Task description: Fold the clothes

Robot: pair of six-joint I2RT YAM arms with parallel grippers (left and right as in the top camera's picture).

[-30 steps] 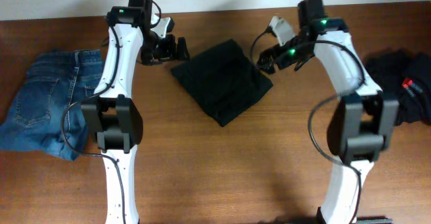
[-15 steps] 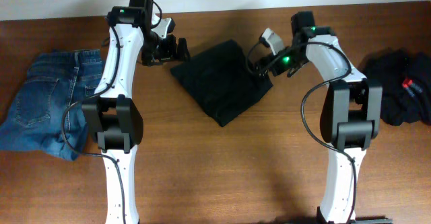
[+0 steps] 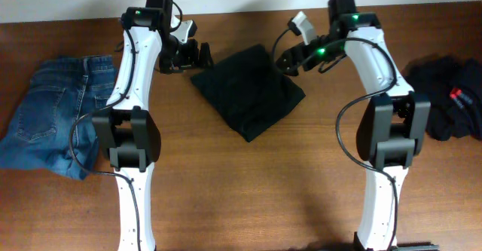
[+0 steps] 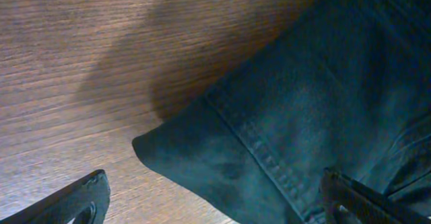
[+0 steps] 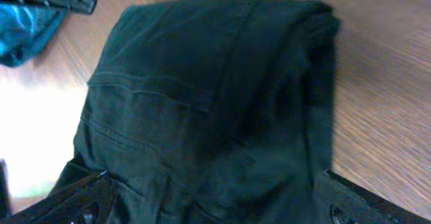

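Note:
I will close my left gripper on the corner of the folded black trousers [image 3: 201,81] [image 4: 195,160] that points toward the blue jeans.
The black trousers [image 3: 248,93] lie folded into a compact diamond at the table's back middle. My left gripper [image 3: 193,56] is open at their left corner; in the left wrist view [image 4: 219,207] that corner [image 4: 283,130] lies between the spread fingers. My right gripper [image 3: 289,59] is open over their upper right edge; the right wrist view [image 5: 215,200] shows the folded cloth [image 5: 209,103] under and between its fingers. A second black garment with a small red label [image 3: 452,100] lies bunched at the far right.
A pair of blue jeans [image 3: 53,119] lies spread at the left edge of the wooden table [image 3: 248,191]. A pale wall runs along the table's back edge.
My right gripper has shifted a little left and toward the back along the trousers' upper right edge. The left arm and the trousers have not moved.

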